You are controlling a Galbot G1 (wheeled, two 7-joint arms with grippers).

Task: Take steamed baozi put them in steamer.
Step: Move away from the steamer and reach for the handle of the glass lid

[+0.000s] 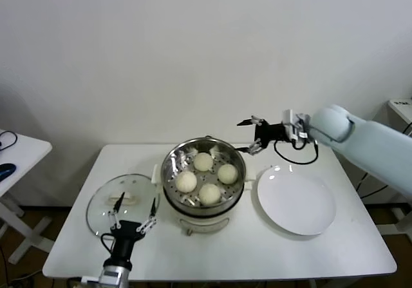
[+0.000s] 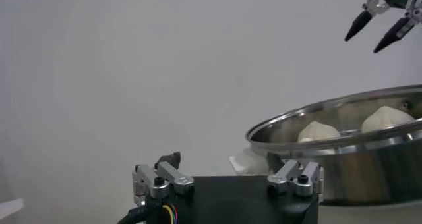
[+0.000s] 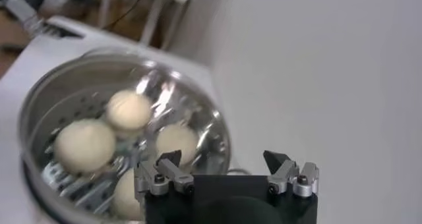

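The steamer holds the baozi, so my left gripper next closes on the glass lid's white handle (image 1: pixel 124 199).
The shiny steamer (image 1: pixel 172 165) stands mid-table on its white base, and several cream-white baozi (image 1: pixel 203 162) lie on its perforated tray. My right gripper (image 1: pixel 252 135) hovers open and empty just beyond the pot's far right rim. From its wrist, the right gripper (image 3: pixel 224 159) looks down on the steamer (image 3: pixel 39 93) and baozi (image 3: pixel 84 145). My left gripper (image 1: pixel 134 214) stands open and empty near the table's front left, over the lid's near edge. In its wrist view, beyond the left gripper (image 2: pixel 224 163), the steamer (image 2: pixel 356 172) holds two visible baozi (image 2: pixel 318 131).
A round glass lid (image 1: pixel 103 204) with a white handle lies left of the steamer. An empty white plate (image 1: pixel 296 201) sits to its right. A second white table (image 1: pixel 19 149) stands at far left, and white furniture (image 1: pixel 402 107) at far right.
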